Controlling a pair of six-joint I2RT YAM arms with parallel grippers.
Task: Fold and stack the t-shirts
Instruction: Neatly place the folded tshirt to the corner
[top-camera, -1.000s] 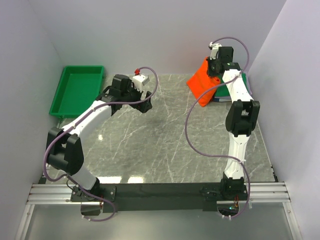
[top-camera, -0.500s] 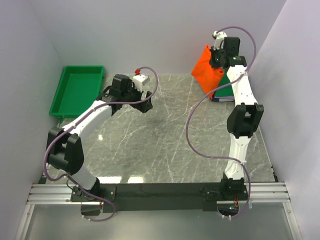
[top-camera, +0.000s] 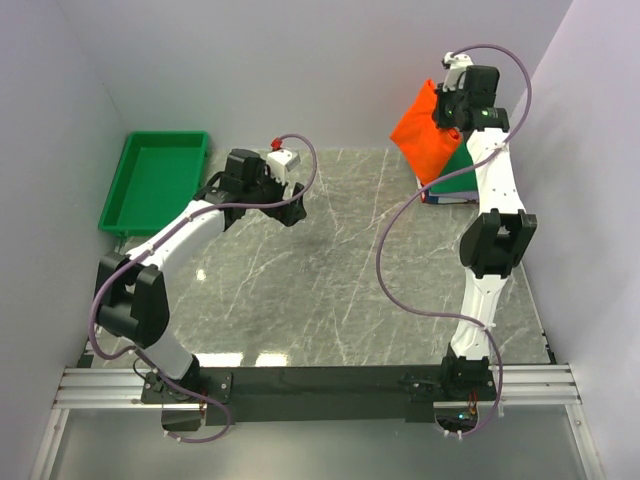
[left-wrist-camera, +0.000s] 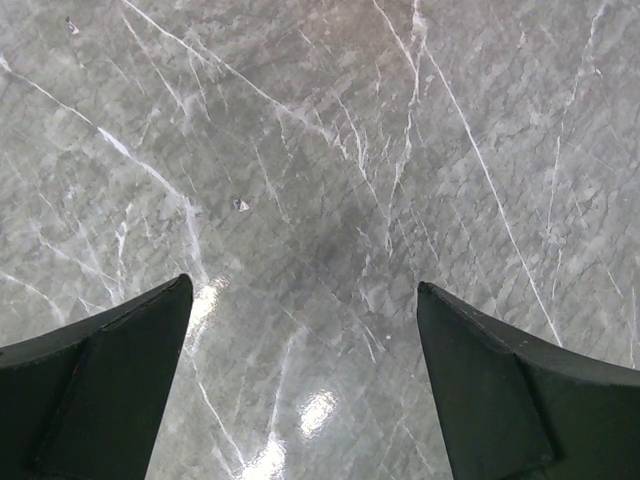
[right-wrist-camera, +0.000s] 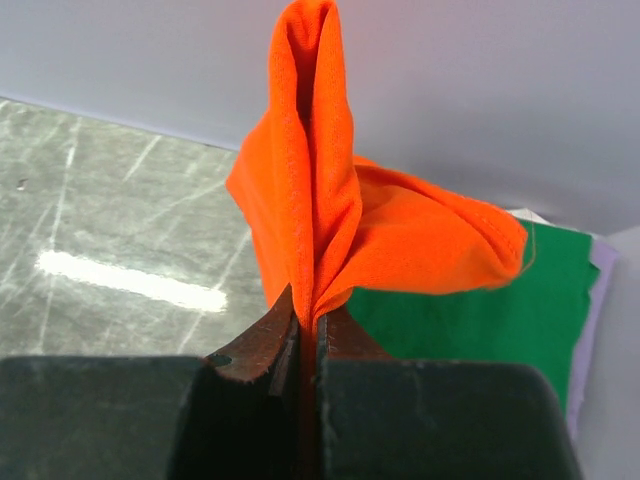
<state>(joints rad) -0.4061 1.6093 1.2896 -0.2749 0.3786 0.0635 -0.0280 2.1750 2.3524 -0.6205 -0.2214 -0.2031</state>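
Observation:
I need to let go of the orange-red t-shirt with my right gripper on top of the folded green t-shirt (top-camera: 459, 158) (right-wrist-camera: 455, 325) at the back wall.
An orange-red t-shirt (top-camera: 425, 133) hangs bunched in the air at the back right, pinched in my right gripper (top-camera: 452, 112), which is shut on it. In the right wrist view the orange-red t-shirt (right-wrist-camera: 340, 225) rises from between the closed fingers (right-wrist-camera: 262, 345). Under it lies a folded green t-shirt (right-wrist-camera: 490, 305), the top of a stack (top-camera: 455, 185) with thin white and blue edges below. My left gripper (top-camera: 290, 205) hovers over the table's middle left, open, with bare marble between its fingers (left-wrist-camera: 110, 370).
A rigid green plastic tray (top-camera: 155, 180) stands at the back left, on the marble table (top-camera: 330, 280). White walls close in behind and on the right, near the raised right arm. A purple cable loops from each arm.
My right gripper has lifted the orange-red t-shirt up and to the right, over the stack, to lay it on the green one. The left arm has stayed still.

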